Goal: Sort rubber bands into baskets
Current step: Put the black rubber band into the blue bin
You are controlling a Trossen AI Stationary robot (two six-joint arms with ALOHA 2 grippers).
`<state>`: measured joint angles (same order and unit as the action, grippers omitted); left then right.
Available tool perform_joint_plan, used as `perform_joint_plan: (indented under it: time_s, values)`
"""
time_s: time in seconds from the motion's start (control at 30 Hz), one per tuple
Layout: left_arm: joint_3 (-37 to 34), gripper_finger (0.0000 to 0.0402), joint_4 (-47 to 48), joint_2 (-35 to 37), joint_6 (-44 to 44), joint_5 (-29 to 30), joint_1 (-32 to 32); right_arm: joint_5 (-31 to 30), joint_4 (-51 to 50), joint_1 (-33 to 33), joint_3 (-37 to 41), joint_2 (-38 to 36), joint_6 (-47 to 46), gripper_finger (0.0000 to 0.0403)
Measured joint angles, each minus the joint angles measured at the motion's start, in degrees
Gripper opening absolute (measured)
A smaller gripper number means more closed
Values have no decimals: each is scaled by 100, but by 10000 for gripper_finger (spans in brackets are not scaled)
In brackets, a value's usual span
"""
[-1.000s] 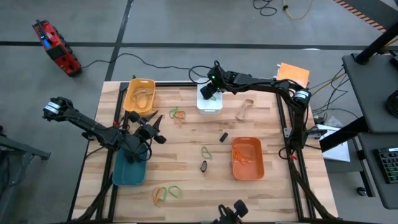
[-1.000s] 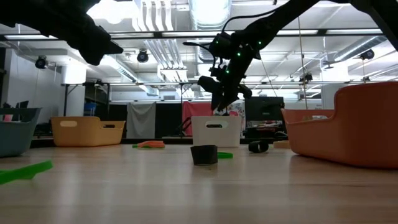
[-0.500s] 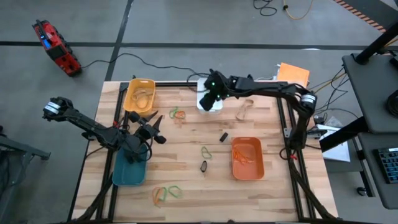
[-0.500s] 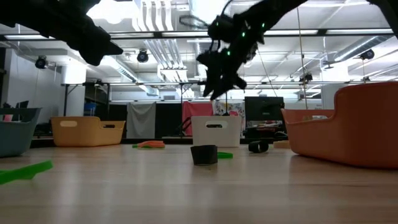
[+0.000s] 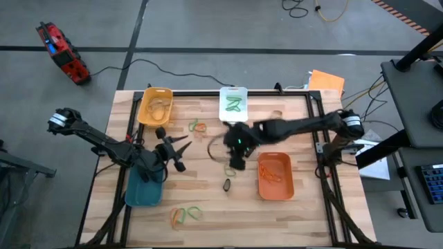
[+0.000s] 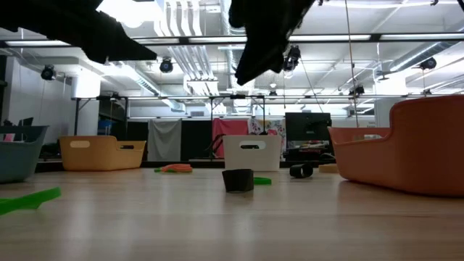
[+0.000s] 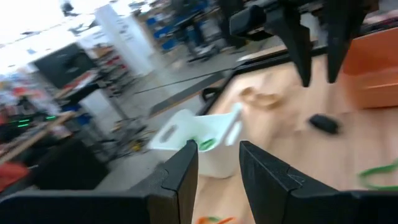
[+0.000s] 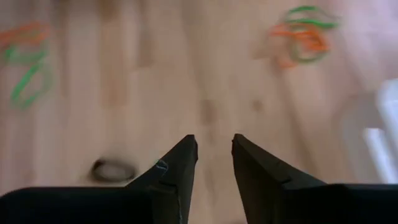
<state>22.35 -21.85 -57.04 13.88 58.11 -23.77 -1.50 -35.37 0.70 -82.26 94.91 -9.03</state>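
Next, my left gripper should grab the black rubber band beside the orange basket by the band's near end (image 5: 226,189), away from the lone green band.
The rubber bands lie scattered on the wooden table: a green and orange pair (image 5: 197,126), a black one (image 5: 227,184), and a green and orange cluster (image 5: 185,214). The white basket (image 5: 234,105) holds green bands, the yellow basket (image 5: 154,105) tan ones, and the orange basket (image 5: 275,175) orange ones. The teal basket (image 5: 142,191) stands at the near left. My right gripper (image 8: 214,149) hangs open over the table's middle, slanting down, with nothing between its fingers. Above the teal basket's far end, my left gripper (image 7: 217,163) is open, empty and about level.
In the left wrist view a black band (image 7: 323,123) and a tan band (image 7: 261,98) lie on the table beyond the white basket (image 7: 199,140). In the low view a black band (image 6: 238,180) stands before the white basket (image 6: 251,154). Black frame rails edge the table.
My right gripper has swung from above the white basket toward the table's near edge, out over the middle, rising a little and turning. Green bands now show in the white basket. My left gripper has stayed in place but turned its wrist toward the table's right.
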Motion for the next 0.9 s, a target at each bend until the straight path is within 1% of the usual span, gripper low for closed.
perform_joint_plan:
  time_s: [0.17,0.3,0.37,0.43,0.6,0.77,0.9]
  values:
    - [1,103,-7,0,-442,-799,0,-6,257,611,475,-175,97,79]
    - [0,103,-2,-13,-1312,-1576,-2,-47,615,931,1040,-383,-8,68]
    - [2,103,-1,-61,-1730,-1999,-10,-184,784,1059,1322,-522,-36,64]
    - [2,103,-5,-135,-2074,-2249,-30,-468,938,1170,1593,-649,-32,61]
    - [97,103,24,-470,-2757,-2318,-138,-1114,1468,1369,2263,-1126,-116,57]
    - [516,103,53,-948,-2943,-2330,-256,-1570,2202,1513,2955,-1609,-182,57]
    - [1065,103,752,-1356,-2968,-2331,-275,-1655,2927,1523,3433,-1855,-141,57]
